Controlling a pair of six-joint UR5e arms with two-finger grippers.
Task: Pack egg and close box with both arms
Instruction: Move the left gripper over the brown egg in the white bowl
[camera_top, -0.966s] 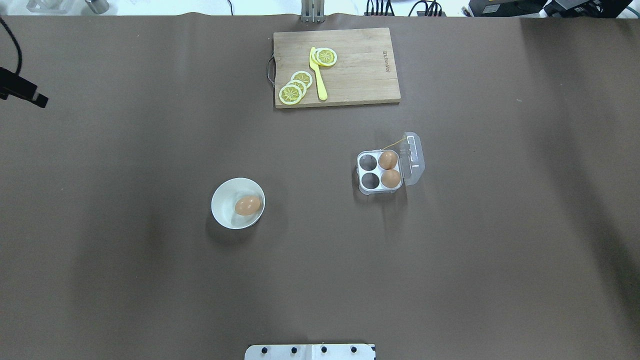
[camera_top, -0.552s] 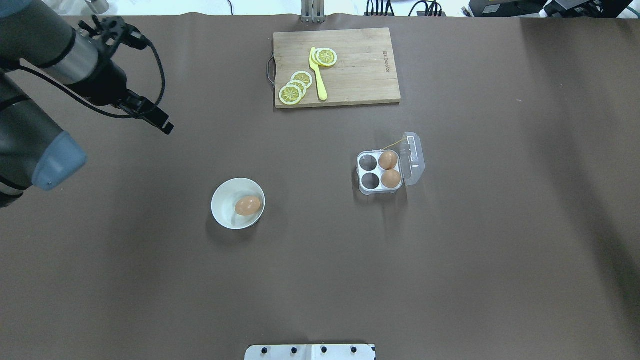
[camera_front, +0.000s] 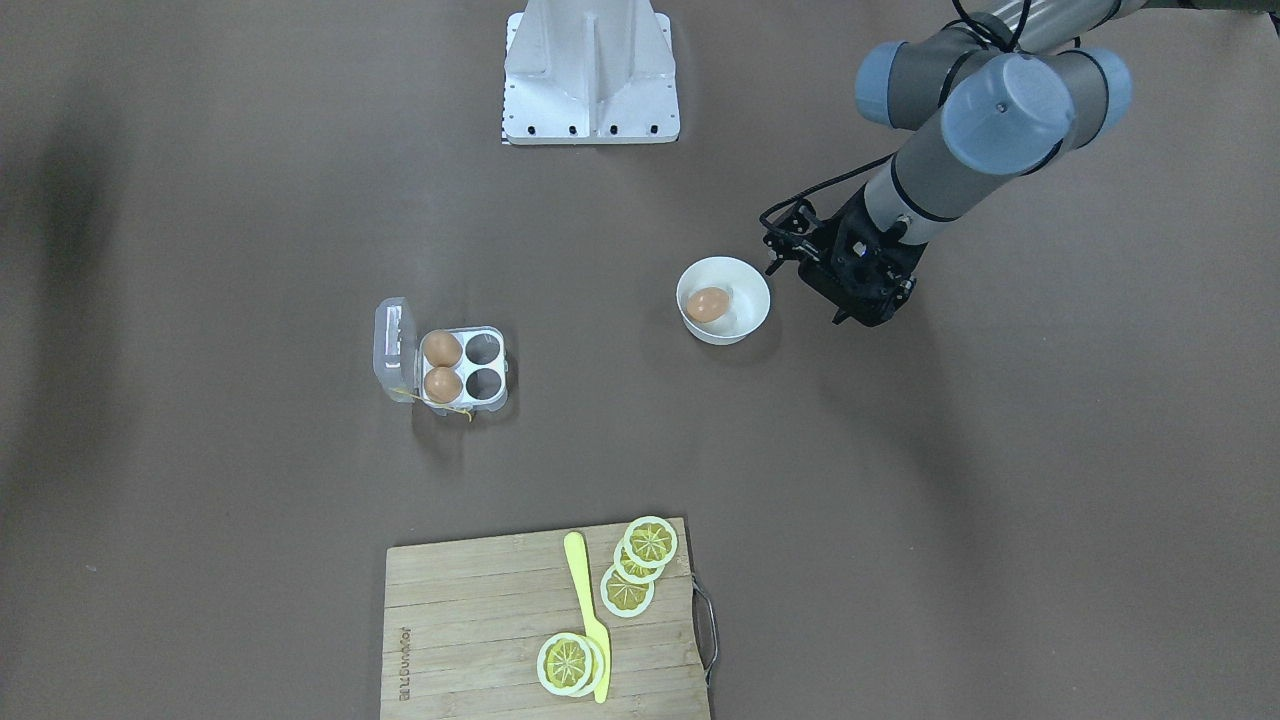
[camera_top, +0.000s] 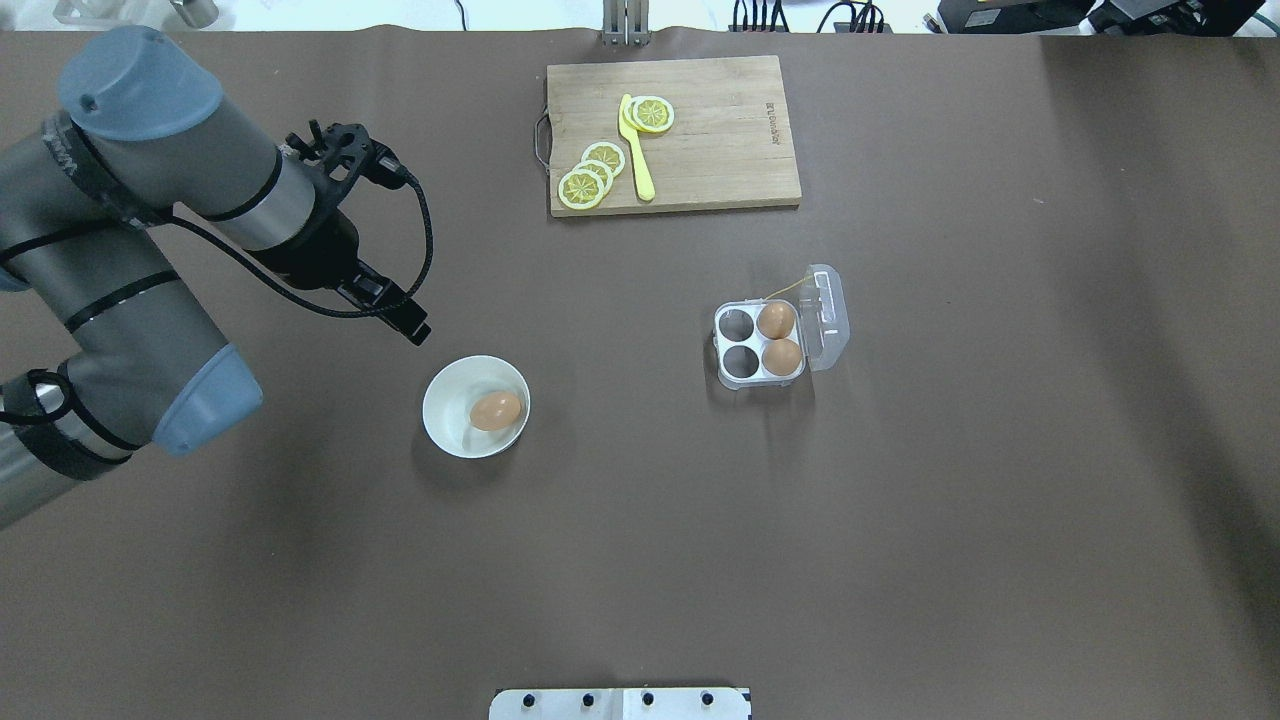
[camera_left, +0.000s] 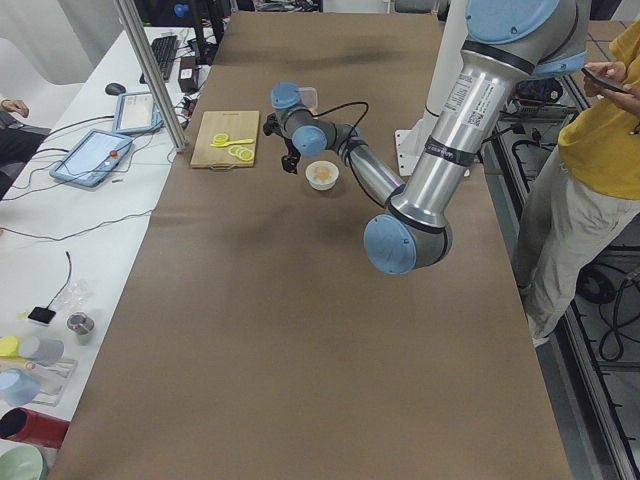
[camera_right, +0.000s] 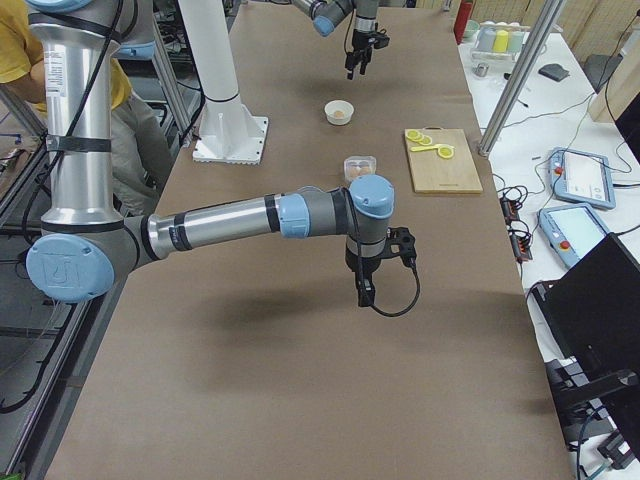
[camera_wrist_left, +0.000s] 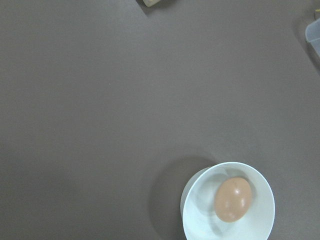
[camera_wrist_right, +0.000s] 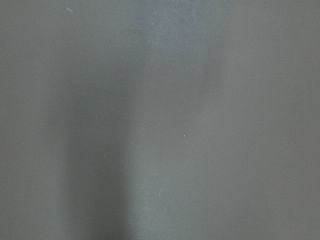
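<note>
The egg in the white bowl is next, and my left gripper needs to go to it and close around the egg's middle (camera_front: 708, 305) (camera_wrist_left: 233, 199).
One egg (camera_top: 496, 410) lies in a white bowl (camera_top: 440, 395) left of the table's middle. It also shows in the front view (camera_front: 708, 304) and the left wrist view (camera_wrist_left: 232, 199). The clear box (camera_top: 760, 341) stands open with its lid (camera_top: 828, 315) laid to the right. Two eggs (camera_top: 776, 320) fill its right cells and the left cells are bare. My left gripper (camera_top: 415, 330) hovers just beyond the bowl's far-left rim; it is open. My right gripper (camera_right: 365, 297) shows only in the exterior right view, over bare table, so I cannot tell its state.
A wooden cutting board (camera_top: 720, 150) with lemon slices (camera_top: 590, 175) and a yellow knife (camera_top: 636, 150) lies at the far edge. The white robot base (camera_top: 620, 703) is at the near edge. Brown table lies between bowl and box.
My left arm has come into the overhead view from the left and swept right and nearer, up to the bowl. Egg, bowl and box have not moved.
</note>
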